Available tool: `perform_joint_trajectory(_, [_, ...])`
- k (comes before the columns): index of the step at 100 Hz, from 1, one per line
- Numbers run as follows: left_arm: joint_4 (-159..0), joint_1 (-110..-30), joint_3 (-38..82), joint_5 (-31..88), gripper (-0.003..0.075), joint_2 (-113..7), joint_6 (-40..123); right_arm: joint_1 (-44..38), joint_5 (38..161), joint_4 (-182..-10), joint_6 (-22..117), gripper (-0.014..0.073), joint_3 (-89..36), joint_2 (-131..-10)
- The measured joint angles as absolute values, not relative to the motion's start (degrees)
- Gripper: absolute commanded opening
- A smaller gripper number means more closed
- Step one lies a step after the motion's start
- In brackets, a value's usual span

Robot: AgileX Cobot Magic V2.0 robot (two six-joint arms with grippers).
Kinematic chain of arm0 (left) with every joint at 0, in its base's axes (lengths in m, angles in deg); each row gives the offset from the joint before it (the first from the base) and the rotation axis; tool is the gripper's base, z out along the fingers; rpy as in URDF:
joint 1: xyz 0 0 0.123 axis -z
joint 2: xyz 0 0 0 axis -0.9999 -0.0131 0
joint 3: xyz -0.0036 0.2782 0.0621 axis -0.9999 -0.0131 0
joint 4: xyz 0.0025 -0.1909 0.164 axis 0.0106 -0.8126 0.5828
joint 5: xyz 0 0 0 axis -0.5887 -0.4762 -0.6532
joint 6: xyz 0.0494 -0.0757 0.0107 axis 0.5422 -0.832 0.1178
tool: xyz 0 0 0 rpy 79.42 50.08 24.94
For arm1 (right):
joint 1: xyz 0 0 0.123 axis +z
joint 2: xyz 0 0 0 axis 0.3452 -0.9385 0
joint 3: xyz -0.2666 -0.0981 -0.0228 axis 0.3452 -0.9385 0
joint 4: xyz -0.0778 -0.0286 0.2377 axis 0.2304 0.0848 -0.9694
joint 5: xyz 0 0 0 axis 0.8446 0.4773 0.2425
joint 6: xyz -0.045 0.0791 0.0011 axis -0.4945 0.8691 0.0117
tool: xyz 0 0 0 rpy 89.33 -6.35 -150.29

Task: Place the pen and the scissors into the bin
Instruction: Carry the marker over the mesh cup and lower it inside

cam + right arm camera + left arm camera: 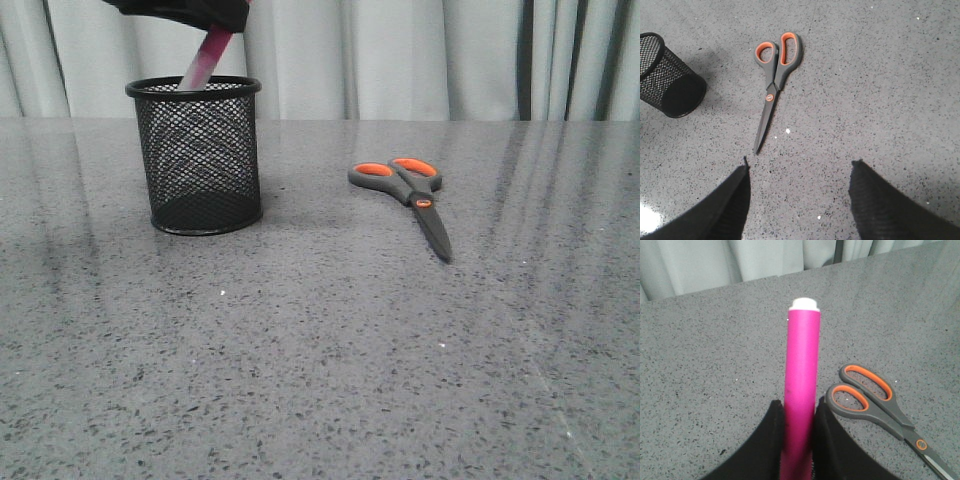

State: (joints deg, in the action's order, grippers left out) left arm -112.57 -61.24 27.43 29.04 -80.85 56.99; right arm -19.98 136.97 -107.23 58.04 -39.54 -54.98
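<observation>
The magenta pen, now tilted at the bin's rim, will be released by my left gripper inside the black mesh bin (208, 136), with the pen's top leaning towards the scissors.
The black mesh bin (200, 160) stands upright at the left of the table. My left gripper (222, 25) is above it at the top edge of the front view, shut on the magenta pen (205, 62). The pen hangs tilted, its pale lower end at the bin's rim. In the left wrist view the fingers (770, 440) clamp the pen (802, 365); the bin is hidden there. The scissors (405, 190) lie flat right of the bin, blades towards the front. My right gripper (800, 172) is open and empty, high above the table and well away from the scissors, out of the front (772, 85) view.
A grey speckled table (320, 360) stretches to the front. Pale curtains (400, 50) hang behind its far edge. The bin also shows in the right wrist view (670, 77), beside the scissors.
</observation>
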Motion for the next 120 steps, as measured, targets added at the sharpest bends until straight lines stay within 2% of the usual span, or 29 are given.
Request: perform_joint_trajectory(120, [-104.31,-61.24,26.64,24.73,-0.0021,-80.94,57.25,-19.98,137.02,-107.23,58.04,0.0393,-39.54,-54.98])
